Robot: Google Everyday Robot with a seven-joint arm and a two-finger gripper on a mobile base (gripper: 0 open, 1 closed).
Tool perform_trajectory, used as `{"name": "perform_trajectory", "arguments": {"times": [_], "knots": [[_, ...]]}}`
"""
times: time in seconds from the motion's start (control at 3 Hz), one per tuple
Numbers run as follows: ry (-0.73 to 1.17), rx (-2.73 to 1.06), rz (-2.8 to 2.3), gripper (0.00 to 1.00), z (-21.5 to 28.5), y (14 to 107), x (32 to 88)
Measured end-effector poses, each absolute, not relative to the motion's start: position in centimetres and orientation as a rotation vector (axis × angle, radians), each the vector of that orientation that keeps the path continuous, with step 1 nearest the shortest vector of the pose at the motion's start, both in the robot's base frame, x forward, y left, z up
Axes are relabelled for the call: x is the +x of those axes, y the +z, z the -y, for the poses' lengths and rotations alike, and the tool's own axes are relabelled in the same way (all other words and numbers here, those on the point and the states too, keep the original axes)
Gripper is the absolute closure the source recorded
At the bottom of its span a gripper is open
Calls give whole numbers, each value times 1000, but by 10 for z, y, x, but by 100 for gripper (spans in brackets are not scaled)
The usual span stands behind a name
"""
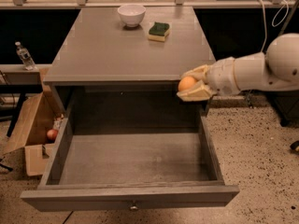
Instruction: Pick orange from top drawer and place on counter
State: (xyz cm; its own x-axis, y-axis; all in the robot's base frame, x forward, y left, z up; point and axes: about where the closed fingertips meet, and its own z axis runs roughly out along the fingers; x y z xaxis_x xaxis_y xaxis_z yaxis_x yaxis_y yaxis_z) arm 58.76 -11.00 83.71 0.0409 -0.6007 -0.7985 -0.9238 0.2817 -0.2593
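Note:
I should release the orange on the counter (pixel 175 47) close in front of the green-and-yellow sponge, toward my arm's side.
The orange (pixel 187 83) is small, round and orange-yellow, and sits between the cream fingers of my gripper (pixel 191 84). The gripper is shut on it and holds it in the air at the right front edge of the counter (pixel 107 50), about level with that edge. The white arm reaches in from the right. The top drawer (pixel 131 160) is pulled fully open below, grey wood with a small round metal knob (pixel 134 207) on its front panel. Its inside shows nothing in it.
A white bowl (pixel 131 15) and a green-and-yellow sponge (pixel 159 31) stand at the back of the counter. A cardboard box (pixel 32 129) with a redder round fruit (pixel 52 134) lies on the floor at left. A plastic bottle (pixel 24 55) stands at far left.

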Motion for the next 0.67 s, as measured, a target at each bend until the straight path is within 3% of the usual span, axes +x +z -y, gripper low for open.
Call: {"name": "perform_trajectory", "arguments": {"times": [0.33, 0.67], "knots": [[407, -1362, -1684, 100, 106, 894, 624], [407, -1362, -1684, 100, 106, 894, 624]]}}
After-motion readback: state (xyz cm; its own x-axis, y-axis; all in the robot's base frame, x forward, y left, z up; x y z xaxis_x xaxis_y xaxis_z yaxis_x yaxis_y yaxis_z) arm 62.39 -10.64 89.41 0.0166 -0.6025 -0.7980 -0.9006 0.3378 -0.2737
